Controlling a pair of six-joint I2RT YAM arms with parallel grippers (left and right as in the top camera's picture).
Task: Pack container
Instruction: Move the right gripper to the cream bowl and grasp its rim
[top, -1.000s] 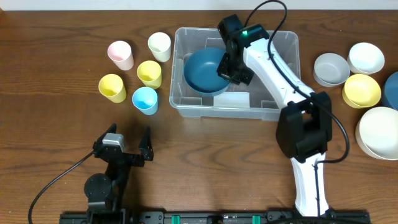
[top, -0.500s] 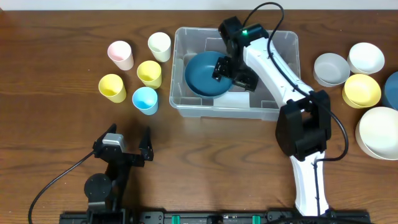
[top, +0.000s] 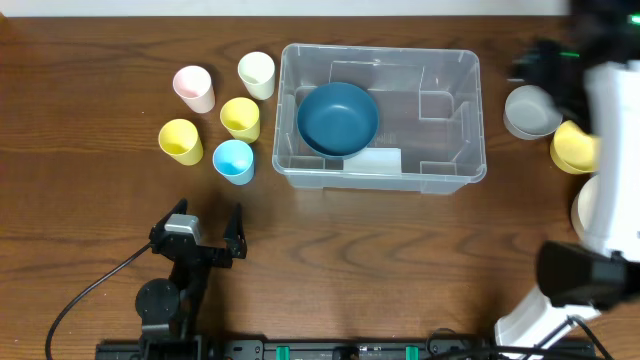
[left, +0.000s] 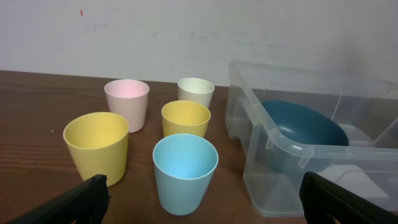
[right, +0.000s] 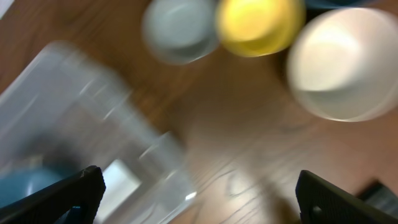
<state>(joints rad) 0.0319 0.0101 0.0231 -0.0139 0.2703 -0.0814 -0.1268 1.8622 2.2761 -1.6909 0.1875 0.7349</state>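
The right gripper I use will next go to the large white bowl beside the yellow bowl and close on the white bowl's rim (top: 575, 205) (right: 303, 99) facing the bin.
The container (top: 380, 52), a large clear bin, stands at the middle back of the table. A dark blue bowl (top: 338, 117) lies inside its left half, touched by nothing. My right gripper (top: 545, 68) is blurred with motion to the right of the bin, above the grey bowl (top: 530, 110). In the right wrist view that gripper (right: 199, 199) is open and empty, with the bin's corner (right: 81, 106) at lower left. My left gripper (top: 203, 228) rests open near the front edge. In the left wrist view it (left: 202, 199) faces the cups and the bin (left: 292, 144).
Left of the bin stand a pink cup (top: 194, 88), a cream cup (top: 256, 74), two yellow cups (top: 240, 118) (top: 181, 141) and a light blue cup (top: 233, 160). At the right are a yellow bowl (top: 578, 150) and a large white bowl (right: 339, 65).
My right gripper opened, left the blue bowl in the bin and swung out to the right over the bowls. The left arm has not moved.
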